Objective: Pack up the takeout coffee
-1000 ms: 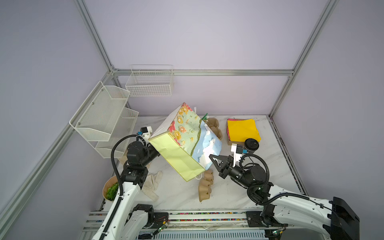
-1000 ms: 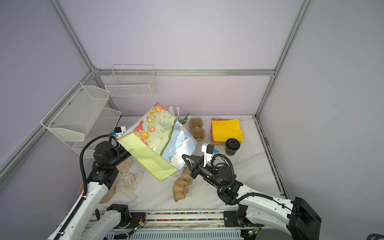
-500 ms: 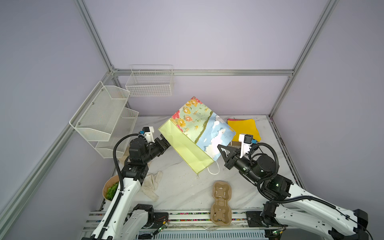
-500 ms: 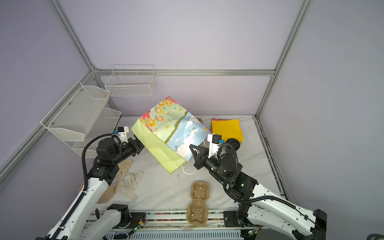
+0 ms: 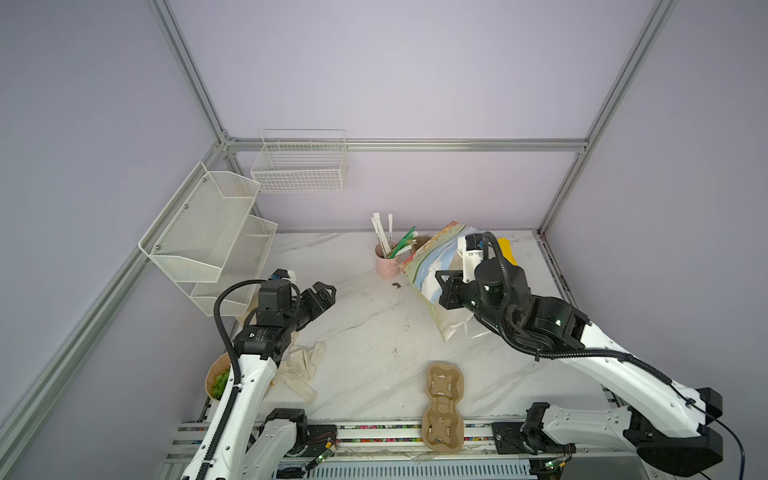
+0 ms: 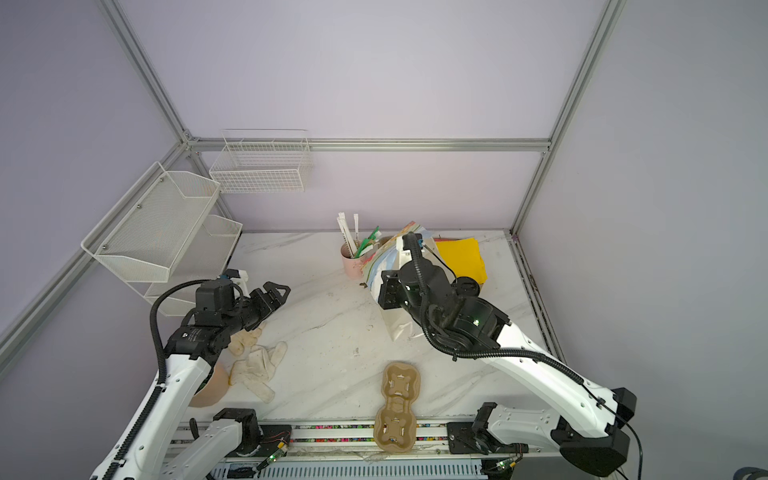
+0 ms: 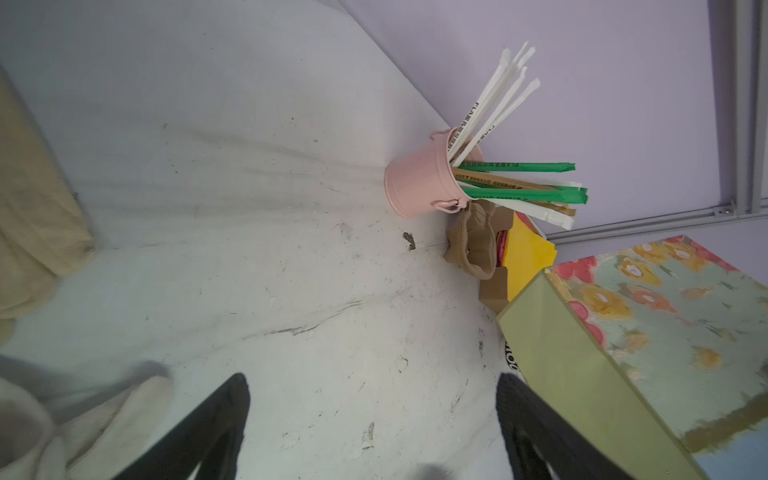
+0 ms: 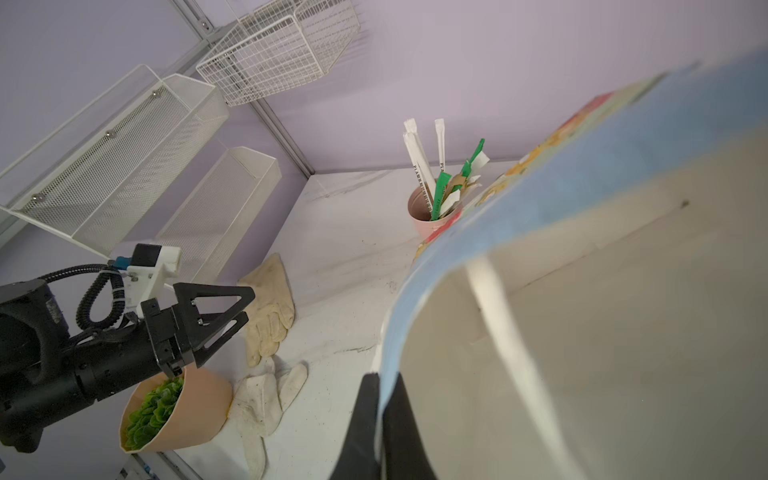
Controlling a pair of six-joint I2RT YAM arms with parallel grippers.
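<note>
My right gripper is to let go of the flowered gift bag on the bare table (image 5: 377,330) (image 8: 365,342) between the pink cup and pale gloves.
The takeout coffee (image 6: 466,286) shows only as a round black lid peeking from behind my right arm, beside the yellow napkins (image 6: 461,257); it is hidden in the remaining views, but for a sliver of its lettering beside the bag in my left wrist view. The flowered gift bag (image 5: 430,266) (image 6: 384,255) hangs tilted at the back right, mouth toward the front. My right gripper (image 8: 380,399) (image 5: 445,291) is shut on the bag's blue rim, one finger inside and one outside. Left of the middle, my left gripper (image 5: 326,291) (image 6: 280,291) (image 7: 374,386) hangs open and empty above the table, apart from the bag (image 7: 644,332).
A brown cup carrier (image 5: 442,405) (image 6: 397,405) lies over the table's front edge. The pink cup of straws (image 5: 387,262) (image 7: 419,183) stands just left of the bag. Pale gloves (image 5: 303,365) and a bowl of greens (image 8: 174,411) lie front left. Wire shelves (image 5: 208,232) line the left wall.
My right gripper has carried the bag from the middle to the back right and risen a little. The left gripper now stands apart from the bag. The cup carrier went from mid-table to the front edge.
</note>
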